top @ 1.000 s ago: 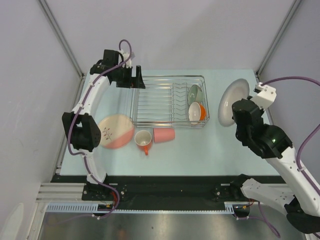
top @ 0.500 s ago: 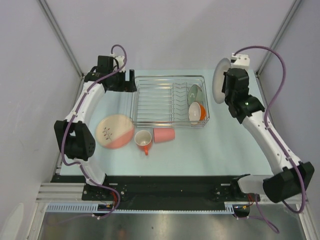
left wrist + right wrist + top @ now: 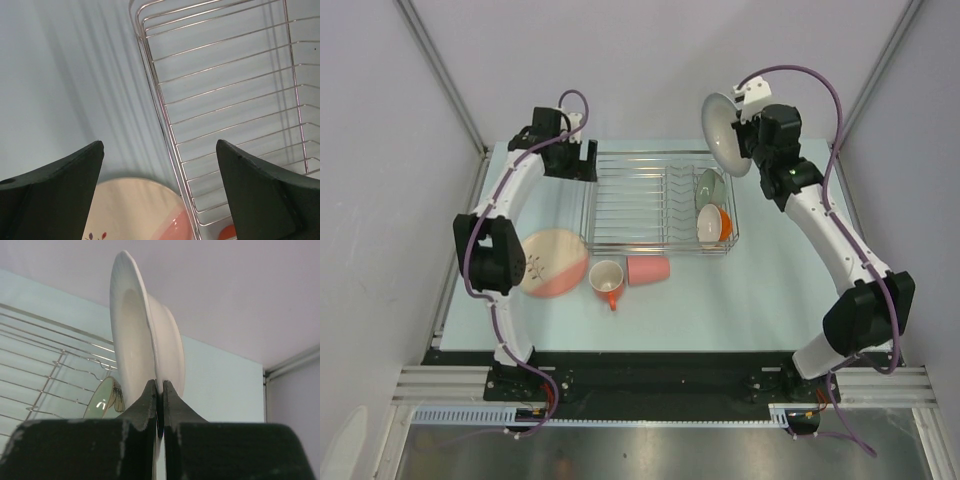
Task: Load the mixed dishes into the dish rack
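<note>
The robot's right gripper needs to let go of the large whitish plate against the dish rack's far rim [image 3: 666, 157] [image 3: 65, 338], just past the wavy wires.
My right gripper [image 3: 748, 131] is shut on the rim of the large whitish plate [image 3: 721, 132], holding it on edge in the air over the far right corner of the dish rack [image 3: 650, 205]. In the right wrist view the fingers pinch the plate [image 3: 131, 330] upright. The rack holds a pale green bowl [image 3: 710, 185] and a small bowl, white inside [image 3: 707, 224] and orange outside [image 3: 724, 223], at its right end. My left gripper [image 3: 582, 160] is open and empty at the rack's far left corner, its jaws wide over the rack's left rim [image 3: 159, 112].
On the table in front of the rack lie the pink plate [image 3: 553, 262], the orange-handled white mug [image 3: 607, 277] and the pink tumbler [image 3: 648, 270] on its side. The rack's left and middle wires [image 3: 225, 75] are bare. Walls stand close behind.
My right arm has carried the whitish plate from the table's right side leftward and toward the back to above the rack's far right corner. The left arm has shifted only slightly.
</note>
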### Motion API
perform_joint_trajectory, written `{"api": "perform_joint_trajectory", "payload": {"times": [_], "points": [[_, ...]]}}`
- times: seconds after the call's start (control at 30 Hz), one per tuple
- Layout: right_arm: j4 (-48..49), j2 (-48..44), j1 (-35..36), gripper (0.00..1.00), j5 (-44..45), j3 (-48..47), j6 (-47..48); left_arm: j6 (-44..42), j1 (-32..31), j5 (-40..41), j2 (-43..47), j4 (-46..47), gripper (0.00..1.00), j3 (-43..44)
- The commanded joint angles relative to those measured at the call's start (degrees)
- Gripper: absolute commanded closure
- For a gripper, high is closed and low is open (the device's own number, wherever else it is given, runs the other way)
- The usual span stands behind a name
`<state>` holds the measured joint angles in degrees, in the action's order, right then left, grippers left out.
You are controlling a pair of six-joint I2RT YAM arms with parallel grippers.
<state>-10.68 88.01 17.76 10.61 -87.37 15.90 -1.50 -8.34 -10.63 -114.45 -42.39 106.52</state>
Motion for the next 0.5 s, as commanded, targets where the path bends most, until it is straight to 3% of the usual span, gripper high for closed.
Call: {"api": "perform_joint_trajectory", "payload": {"times": [0.0, 0.23, 0.47], "points": [[11.20, 1.28, -0.01, 1.00, -7.00, -6.23, 9.39, -2.45, -0.27, -0.26, -2.09, -2.17, 0.00, 6.33], [15.42, 5.06, 1.05, 1.00, -15.71, -4.29, 31.08, -5.88, -1.50, 1.05, -7.35, -5.15, 0.00, 11.25], [12.96, 9.90, 2.45, 1.00, -22.21, -7.28, 44.36, -6.32, -1.50, 0.70, -7.71, -5.51, 0.01, 11.61]]}}
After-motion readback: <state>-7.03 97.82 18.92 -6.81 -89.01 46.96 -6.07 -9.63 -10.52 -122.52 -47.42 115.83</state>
